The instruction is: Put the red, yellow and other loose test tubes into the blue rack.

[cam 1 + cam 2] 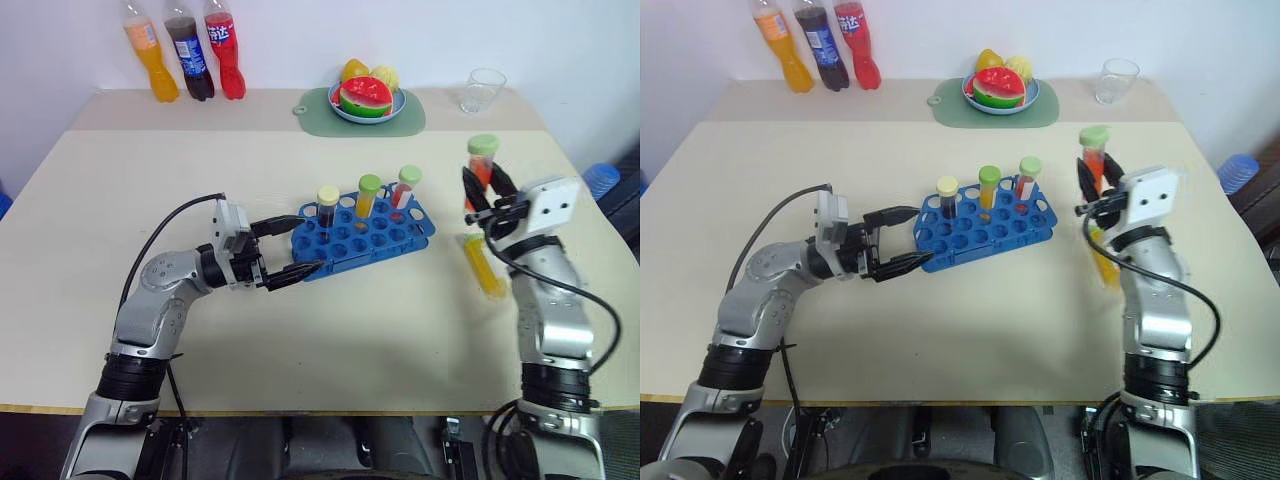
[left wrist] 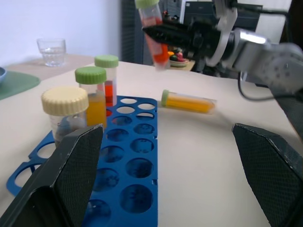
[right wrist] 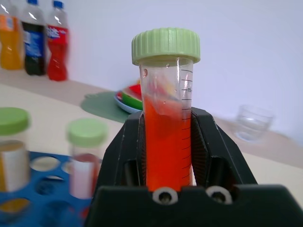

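Next, my right gripper releases the red tube into the blue rack's front corner hole (image 1: 416,229), the one that is nearest to the yellow tube lying down.
The blue rack (image 1: 385,240) sits mid-table with three capped tubes upright in it: a dark one (image 1: 328,207), a yellow-orange one (image 1: 368,197) and a red one (image 1: 406,187). My right gripper (image 1: 486,192) is shut on a red test tube (image 3: 166,142) with a green cap, held upright above the table to the right of the rack. Below that gripper, a yellow test tube (image 1: 484,266) lies flat on the table. My left gripper (image 1: 287,250) is open at the rack's left end, both fingers pointing at that end. Whether it touches the rack I cannot tell.
Three soda bottles (image 1: 187,52) stand at the back left. A green mat with a fruit plate (image 1: 365,103) lies at the back centre, and a clear glass (image 1: 483,90) stands to its right. A blue object (image 1: 602,180) shows beyond the table's right edge.
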Robot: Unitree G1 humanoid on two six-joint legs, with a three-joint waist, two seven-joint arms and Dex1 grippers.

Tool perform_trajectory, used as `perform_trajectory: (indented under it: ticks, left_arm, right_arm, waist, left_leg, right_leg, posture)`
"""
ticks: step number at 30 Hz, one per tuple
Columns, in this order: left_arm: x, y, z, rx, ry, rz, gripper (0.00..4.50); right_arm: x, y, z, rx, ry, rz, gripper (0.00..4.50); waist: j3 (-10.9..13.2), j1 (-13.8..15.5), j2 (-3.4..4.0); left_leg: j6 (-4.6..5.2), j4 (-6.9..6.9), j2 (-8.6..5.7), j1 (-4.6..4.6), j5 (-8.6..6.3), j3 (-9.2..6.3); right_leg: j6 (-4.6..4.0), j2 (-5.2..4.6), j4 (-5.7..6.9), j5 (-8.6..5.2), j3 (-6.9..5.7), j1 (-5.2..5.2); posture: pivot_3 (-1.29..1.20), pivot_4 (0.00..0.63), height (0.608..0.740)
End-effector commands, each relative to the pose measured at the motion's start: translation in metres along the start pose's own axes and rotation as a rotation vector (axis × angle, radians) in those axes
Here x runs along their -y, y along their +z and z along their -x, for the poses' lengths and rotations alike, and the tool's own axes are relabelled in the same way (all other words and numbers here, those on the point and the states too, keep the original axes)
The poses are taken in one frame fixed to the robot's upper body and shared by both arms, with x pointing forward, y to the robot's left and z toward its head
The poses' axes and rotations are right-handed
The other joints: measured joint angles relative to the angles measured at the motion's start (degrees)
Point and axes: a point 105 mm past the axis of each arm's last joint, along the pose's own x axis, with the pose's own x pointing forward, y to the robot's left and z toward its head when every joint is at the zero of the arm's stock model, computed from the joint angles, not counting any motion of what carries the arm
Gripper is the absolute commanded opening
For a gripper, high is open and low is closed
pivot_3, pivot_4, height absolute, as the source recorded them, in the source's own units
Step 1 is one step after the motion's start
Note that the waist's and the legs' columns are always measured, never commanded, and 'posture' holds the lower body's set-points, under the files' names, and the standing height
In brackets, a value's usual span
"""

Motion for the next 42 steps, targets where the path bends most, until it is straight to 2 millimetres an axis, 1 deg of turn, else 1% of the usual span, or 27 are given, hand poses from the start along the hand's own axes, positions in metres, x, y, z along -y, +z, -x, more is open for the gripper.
perform_trajectory:
  ticks: [1, 4, 10, 19, 24, 36, 41, 42]
  left_arm:
    - [-0.002, 0.013, 0.004, 0.031, 0.023, -0.037, 4.50]
    - [-0.002, 0.014, 0.008, 0.025, 0.040, -0.042, 4.50]
    - [-0.001, 0.014, 0.014, 0.015, 0.062, -0.038, 4.50]
    - [0.000, 0.015, 0.015, 0.014, 0.067, -0.033, 4.50]
    - [0.001, 0.014, 0.015, 0.011, 0.062, -0.033, 4.50]
    - [0.003, 0.013, 0.015, 0.005, 0.063, -0.035, 4.50]
    - [0.004, 0.013, 0.015, 0.005, 0.066, -0.035, 4.50]
    - [0.004, 0.013, 0.015, 0.006, 0.067, -0.035, 4.50]
  right_arm:
    - [-0.018, 0.004, -0.005, 0.086, -0.007, -0.016, 0.77]
    - [-0.025, -0.005, -0.005, 0.096, -0.036, -0.056, 0.77]
    - [-0.032, -0.008, -0.005, 0.120, -0.058, -0.148, 0.77]
    - [-0.040, -0.019, 0.001, 0.095, -0.031, -0.173, 0.77]
    - [-0.048, -0.035, 0.008, 0.053, -0.011, -0.169, 0.77]
    - [-0.053, -0.048, -0.002, 0.035, 0.006, -0.171, 0.77]
    - [-0.056, -0.052, -0.003, 0.033, 0.028, -0.181, 0.77]
    - [-0.056, -0.052, -0.002, 0.033, 0.033, -0.180, 1.27]
  waist:
    - [0.00, 0.01, 0.00]
    - [0.00, -0.02, 0.00]
    - [0.00, 0.03, 0.01]
    - [0.00, -0.03, 0.01]
    - [0.00, -0.07, 0.01]
    - [-0.01, -0.07, -0.01]
    - [-0.01, -0.15, -0.01]
    - [-0.01, -0.16, -0.01]
  left_leg:
    - [0.00, 0.00, 0.00, 0.00, 0.00, 0.00]
    - [0.00, 0.00, 0.00, 0.00, 0.00, 0.00]
    - [0.00, -0.01, 0.01, 0.00, 0.00, -0.01]
    - [0.00, -0.02, 0.01, 0.01, 0.00, -0.01]
    - [0.00, -0.02, 0.01, 0.02, 0.00, -0.02]
    - [0.00, -0.02, 0.01, 0.08, 0.00, -0.02]
    - [0.00, -0.02, 0.01, 0.08, 0.00, -0.02]
    - [0.00, -0.02, 0.01, 0.10, 0.00, -0.02]
  right_leg:
    - [0.00, 0.00, 0.00, 0.00, 0.00, 0.00]
    - [0.00, -0.01, 0.00, 0.00, 0.00, 0.00]
    - [-0.01, -0.02, 0.01, 0.00, 0.00, 0.00]
    - [-0.01, -0.01, 0.01, 0.00, 0.00, 0.00]
    - [-0.01, -0.01, 0.01, 0.00, 0.00, 0.01]
    - [-0.02, -0.01, 0.01, 0.00, 0.00, 0.08]
    - [-0.03, -0.02, 0.01, 0.00, 0.00, 0.08]
    - [-0.03, -0.02, 0.01, 0.00, 0.00, 0.11]
  posture:
    - [0.00, 0.150, 0.740]
    - [0.00, 0.150, 0.740]
    - [0.00, 0.150, 0.740]
    - [0.00, 0.150, 0.740]
    - [0.00, 0.150, 0.740]
    - [0.00, 0.150, 0.740]
    - [0.00, 0.150, 0.740]
    - [0.00, 0.150, 0.740]
